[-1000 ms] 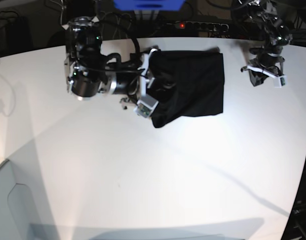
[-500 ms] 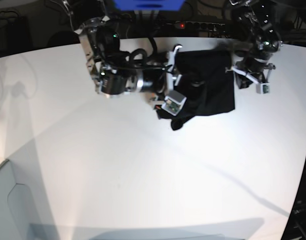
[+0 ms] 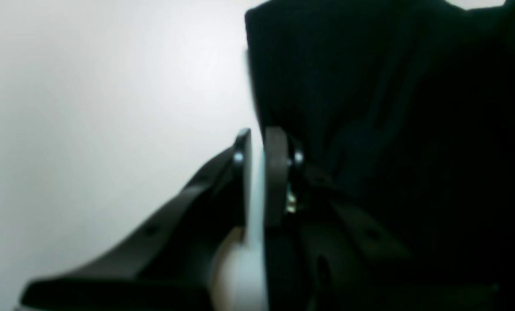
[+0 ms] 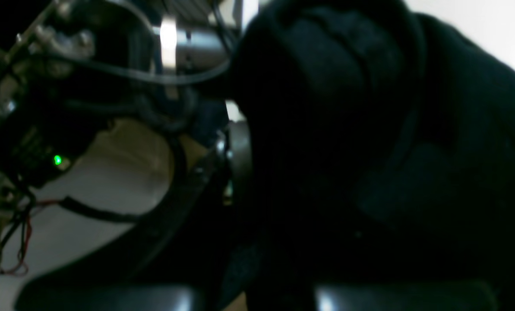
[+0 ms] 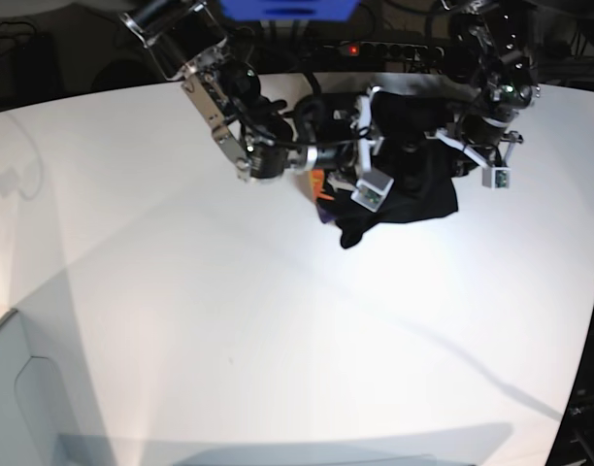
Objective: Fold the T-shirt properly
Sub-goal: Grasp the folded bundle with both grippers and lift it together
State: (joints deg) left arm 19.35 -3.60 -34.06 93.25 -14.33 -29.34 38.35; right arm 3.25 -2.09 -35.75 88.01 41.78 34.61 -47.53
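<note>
The bit of the black T-shirt in my right gripper needs to be let go just inside the shirt's edge [image 5: 429, 163], beside my left gripper.
The black T-shirt [image 5: 413, 180] lies bunched at the table's far right, with a bit of orange and purple print [image 5: 320, 186] showing at its left edge. My right gripper [image 5: 375, 136] reaches across from the left and is shut on the T-shirt. In the right wrist view, fabric [image 4: 369, 151] drapes over the gripper [image 4: 244, 147] and hides one finger. My left gripper [image 5: 459, 146] sits at the shirt's right edge. In the left wrist view its fingers [image 3: 276, 172] are nearly together, with only a thin gap showing the table, and they stand beside the shirt's edge [image 3: 369, 86] and hold nothing.
The white table [image 5: 229, 320] stretches toward the front and left. A power strip [image 5: 379, 48] with a red light and a blue object [image 5: 287, 8] stand behind the far edge. A grey box [image 5: 16, 398] is at the front left corner.
My right arm has swept further right, dragging the T-shirt with it and bunching it up, so the orange print now shows. My left gripper has moved left and now sits at the shirt's right edge.
</note>
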